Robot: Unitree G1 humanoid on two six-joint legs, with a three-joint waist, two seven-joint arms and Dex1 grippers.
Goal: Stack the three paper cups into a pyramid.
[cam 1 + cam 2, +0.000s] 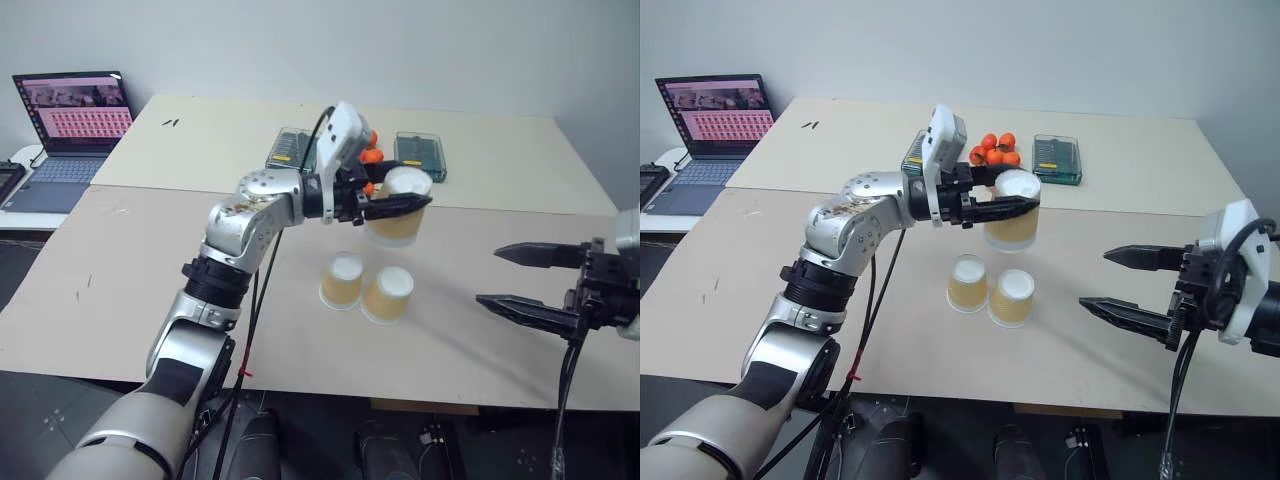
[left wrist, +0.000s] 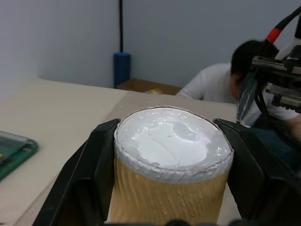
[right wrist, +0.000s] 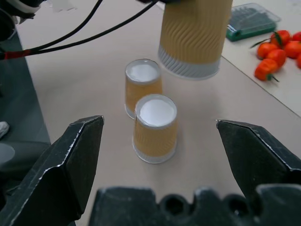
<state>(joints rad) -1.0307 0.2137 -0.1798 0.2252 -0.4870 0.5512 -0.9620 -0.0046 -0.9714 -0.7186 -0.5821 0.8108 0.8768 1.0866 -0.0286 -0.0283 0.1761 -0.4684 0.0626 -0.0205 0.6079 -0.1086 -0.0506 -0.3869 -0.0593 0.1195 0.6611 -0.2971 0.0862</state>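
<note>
I will use my left gripper to lay the paper cup I am holding, now just behind and above them, across the white bases of both standing cups (image 1: 372,270) and let go of it there.
Two paper cups (image 1: 342,281) (image 1: 388,294) stand upside down, side by side and touching, in the middle of the tan table (image 1: 150,260). The third paper cup (image 1: 398,232) hangs upside down in the air just behind and above them, white base up. My left gripper (image 1: 400,205) is shut on it, one black finger (image 2: 94,165) on each side of its upper part. My right gripper (image 1: 490,276) is off to the right of the cups, open, with nothing between its fingers. In the right wrist view the standing pair (image 3: 155,125) lies ahead and the held cup (image 3: 195,33) hangs higher up, nearer the camera.
A heap of small orange fruits (image 1: 995,148) and two green boxes (image 1: 1057,158) (image 1: 290,148) lie at the back of the table. A laptop (image 1: 75,120) stands open at the far left. A person (image 2: 211,84) is off the right end of the table.
</note>
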